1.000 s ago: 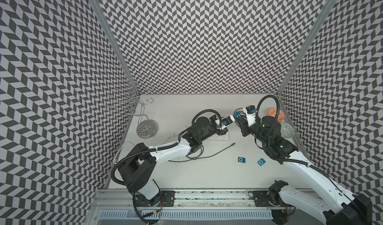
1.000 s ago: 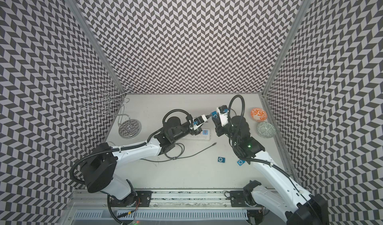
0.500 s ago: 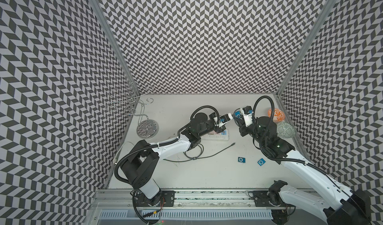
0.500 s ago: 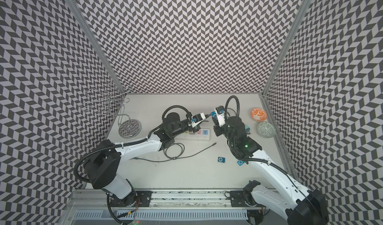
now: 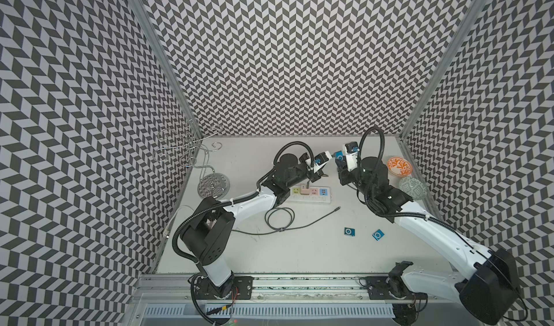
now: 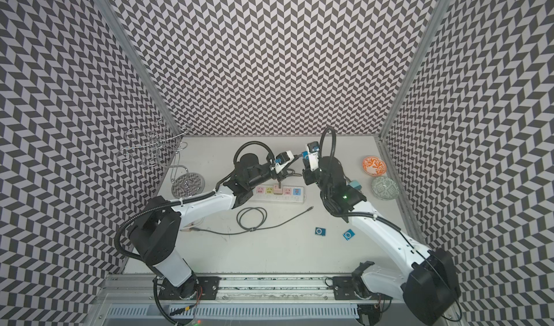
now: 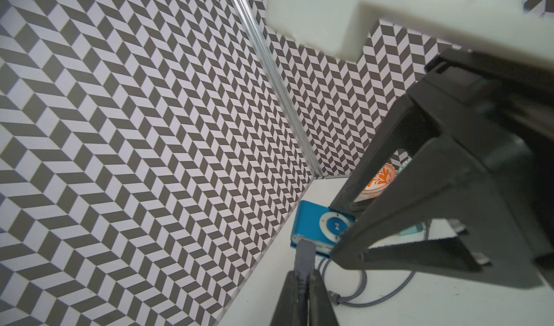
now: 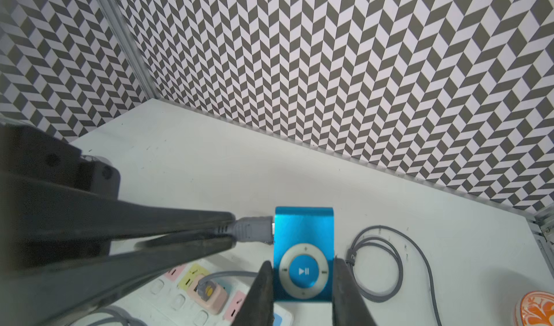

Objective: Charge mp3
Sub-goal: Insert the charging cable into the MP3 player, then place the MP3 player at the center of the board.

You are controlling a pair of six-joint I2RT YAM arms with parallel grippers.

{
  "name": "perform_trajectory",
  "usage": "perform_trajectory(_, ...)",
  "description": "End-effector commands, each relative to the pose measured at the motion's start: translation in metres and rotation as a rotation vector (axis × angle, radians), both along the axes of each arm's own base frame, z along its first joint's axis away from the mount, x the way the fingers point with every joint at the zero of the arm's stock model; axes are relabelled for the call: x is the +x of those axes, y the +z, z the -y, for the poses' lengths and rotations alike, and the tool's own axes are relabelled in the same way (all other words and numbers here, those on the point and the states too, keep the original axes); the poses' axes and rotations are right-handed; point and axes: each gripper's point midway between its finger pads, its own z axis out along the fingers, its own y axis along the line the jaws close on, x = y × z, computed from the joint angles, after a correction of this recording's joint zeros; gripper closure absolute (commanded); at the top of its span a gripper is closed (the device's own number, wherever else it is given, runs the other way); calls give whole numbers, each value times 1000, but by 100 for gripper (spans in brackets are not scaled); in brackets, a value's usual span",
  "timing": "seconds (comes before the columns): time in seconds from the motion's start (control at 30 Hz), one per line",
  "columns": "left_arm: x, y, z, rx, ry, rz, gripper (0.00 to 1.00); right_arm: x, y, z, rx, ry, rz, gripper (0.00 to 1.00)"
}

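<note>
Next, my right gripper lets go of the blue mp3 on the table [image 5: 325,168] behind the blue socket of the white power strip.
A blue player [image 8: 303,237] with a grey control ring is held above the table, and my right gripper [image 8: 303,266] is shut on its lower half. A grey cable plug [image 8: 251,230] meets the player's side edge, with a sliver of metal tip showing. My left gripper [image 8: 230,230] is shut on that plug. The left wrist view shows the plug [image 7: 305,249] between my left gripper's [image 7: 303,275] fingers, against the player [image 7: 311,224]. In both top views the grippers meet tip to tip [image 5: 328,156] [image 6: 295,157] above the white power strip [image 5: 311,200] [image 6: 280,200], where a pink adapter [image 8: 207,294] sits.
Two more blue players [image 5: 349,231] [image 5: 378,234] lie on the table at the front right. A loose grey cable [image 5: 280,218] coils in front of the strip. An orange bowl [image 5: 398,165] and a green bowl [image 5: 412,187] stand by the right wall. A wire rack [image 5: 209,183] stands at the back left.
Both grippers have shifted toward the back wall. The plug's tip still meets the player's edge.
</note>
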Motion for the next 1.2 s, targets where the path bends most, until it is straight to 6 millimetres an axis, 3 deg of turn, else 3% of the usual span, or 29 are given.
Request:
perform_trajectory(0.0, 16, 27, -5, -70, 26, 30, 81, -13, 14, -49, 50, 175, 7, 88)
perform_trajectory(0.13, 20, 34, -14, -75, 35, 33, 56, 15, 9, -47, 39, 125, -33, 88)
perform_trajectory(0.23, 20, 37, -22, -77, 54, 39, 48, 38, 9, -46, 45, 92, -52, 88)
perform_trajectory(0.4, 17, 51, -48, -103, 111, 58, 43, 77, 5, -37, 55, 43, -72, 88)
perform_trajectory(0.63, 3, 69, -97, -130, 206, 77, 42, 138, -15, 8, 57, -66, -99, 88)
perform_trajectory(0.73, -6, 64, -116, -123, 247, 63, 42, 153, -39, 26, 20, -101, -124, 88)
perform_trajectory(0.87, -16, 49, -136, -102, 293, 28, 41, 162, -84, 34, -48, -109, -186, 88)
perform_trajectory(1.07, -27, 31, -155, -94, 340, -15, 41, 161, -160, 24, -87, -55, -382, 91)
perform_trajectory(1.17, -31, 28, -160, -93, 355, -21, 41, 151, -186, 21, -70, -44, -449, 91)
